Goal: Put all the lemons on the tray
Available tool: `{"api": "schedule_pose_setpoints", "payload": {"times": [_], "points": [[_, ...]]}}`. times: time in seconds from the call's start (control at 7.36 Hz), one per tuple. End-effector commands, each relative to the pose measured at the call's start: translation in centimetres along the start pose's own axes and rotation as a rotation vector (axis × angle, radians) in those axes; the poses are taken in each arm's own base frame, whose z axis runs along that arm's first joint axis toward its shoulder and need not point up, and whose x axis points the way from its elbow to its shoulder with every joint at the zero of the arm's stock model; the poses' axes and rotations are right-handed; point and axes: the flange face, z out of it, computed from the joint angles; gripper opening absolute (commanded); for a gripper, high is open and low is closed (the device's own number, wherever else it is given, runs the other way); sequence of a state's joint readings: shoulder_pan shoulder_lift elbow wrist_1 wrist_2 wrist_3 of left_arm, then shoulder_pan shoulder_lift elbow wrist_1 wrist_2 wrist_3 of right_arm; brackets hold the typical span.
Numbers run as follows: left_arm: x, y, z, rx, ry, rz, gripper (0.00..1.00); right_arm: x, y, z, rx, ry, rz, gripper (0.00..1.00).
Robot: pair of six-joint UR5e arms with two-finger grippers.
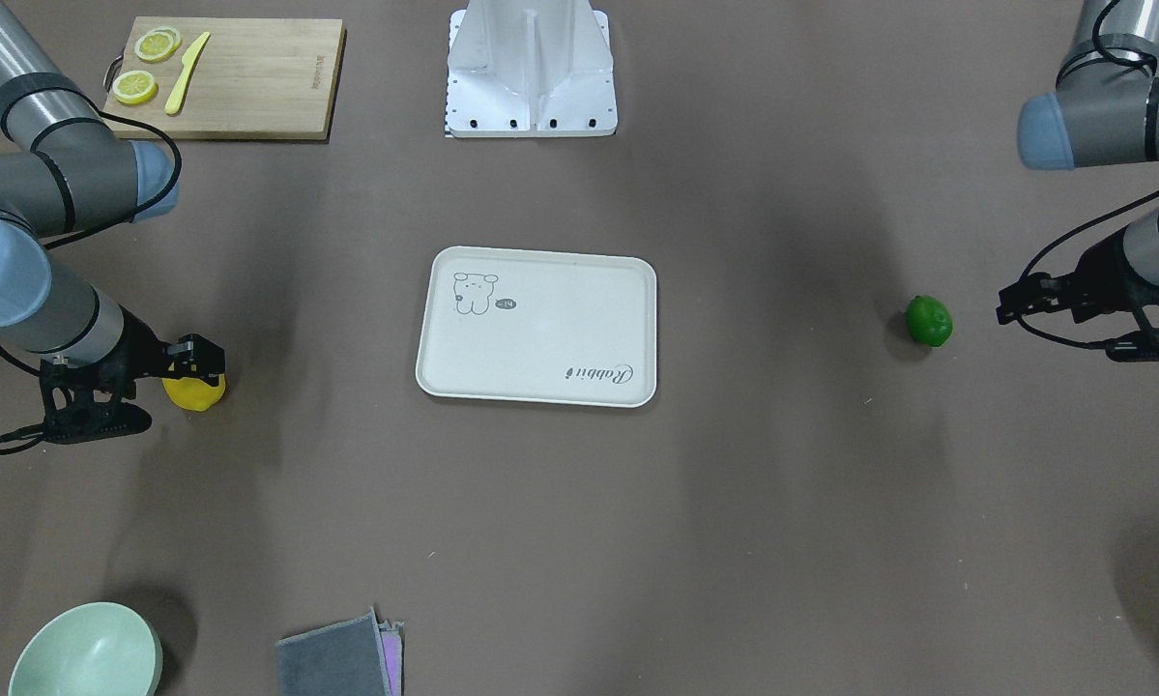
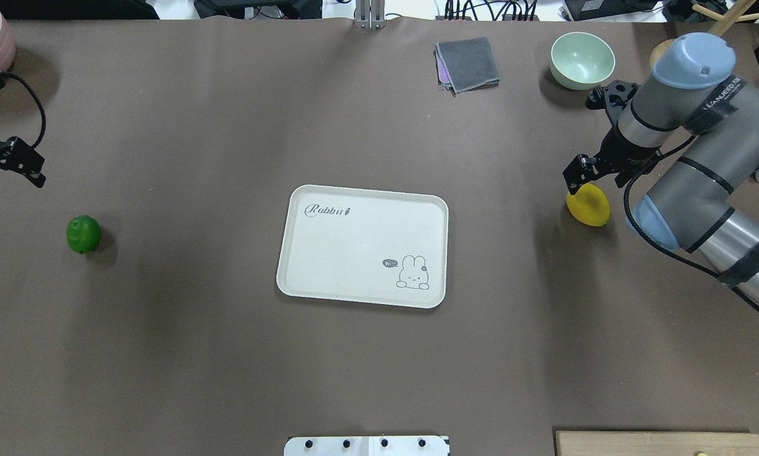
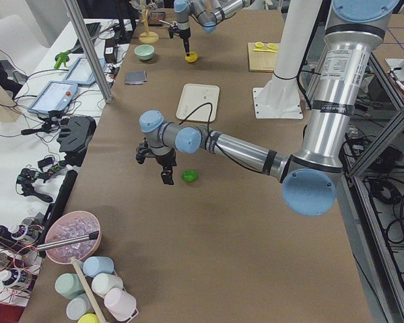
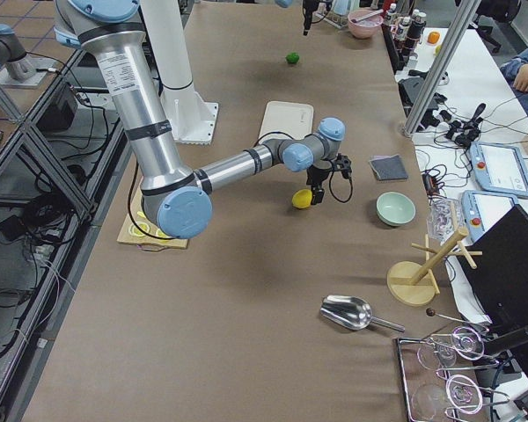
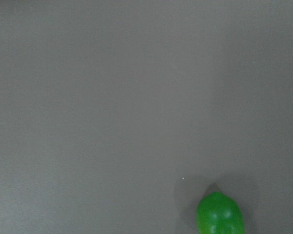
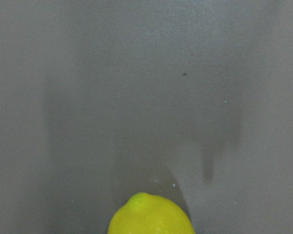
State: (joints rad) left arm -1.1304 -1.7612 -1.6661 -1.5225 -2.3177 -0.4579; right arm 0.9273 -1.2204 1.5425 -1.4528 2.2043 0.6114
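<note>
The green lemon should go on the cream-white tray, so my left gripper will close around the middle of the green lemon [image 1: 929, 321] [image 5: 219, 217].
The cream-white tray [image 1: 540, 333] lies mid-table with nothing on it, also in the overhead view [image 2: 360, 247]. The yellow lemon [image 1: 194, 394] rests on the table on the robot's right side [image 2: 588, 206]. My right gripper [image 1: 195, 360] hangs open just over its top [image 2: 575, 176], and the right wrist view shows the lemon [image 6: 151, 217] at its lower edge. The green lemon [image 1: 929, 321] lies on the robot's left side [image 2: 83, 234]. My left gripper [image 1: 1019, 304] is open and empty, a short way from it [image 2: 25, 168]. The left wrist view shows the green lemon [image 5: 219, 217] at lower right.
A wooden cutting board [image 1: 250, 87] with lemon slices [image 1: 144, 63] and a yellow knife [image 1: 188, 72] sits near the robot's right. A pale green bowl [image 1: 86, 652] and a folded grey cloth [image 1: 342, 657] lie at the near edge. The white robot base [image 1: 531, 68] stands behind the tray.
</note>
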Motion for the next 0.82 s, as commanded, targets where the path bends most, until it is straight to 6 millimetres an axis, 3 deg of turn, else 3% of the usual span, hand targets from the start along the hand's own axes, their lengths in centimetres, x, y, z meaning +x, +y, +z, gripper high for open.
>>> {"api": "schedule_pose_setpoints", "payload": {"times": [0.0,0.27,0.68], "points": [[2.8,0.2,2.7,-0.049,-0.005,-0.005,0.98,-0.2,0.2,1.0,-0.016,0.002,-0.005,0.99],[2.6,0.4,6.0,-0.157,0.067,-0.034,0.98,-0.3,0.2,1.3,-0.024,-0.001,-0.003,0.99],[4.6,-0.5,8.0,-0.193,0.058,-0.024,0.98,-0.3,0.5,2.7,-0.049,0.006,-0.003,0.98]]}}
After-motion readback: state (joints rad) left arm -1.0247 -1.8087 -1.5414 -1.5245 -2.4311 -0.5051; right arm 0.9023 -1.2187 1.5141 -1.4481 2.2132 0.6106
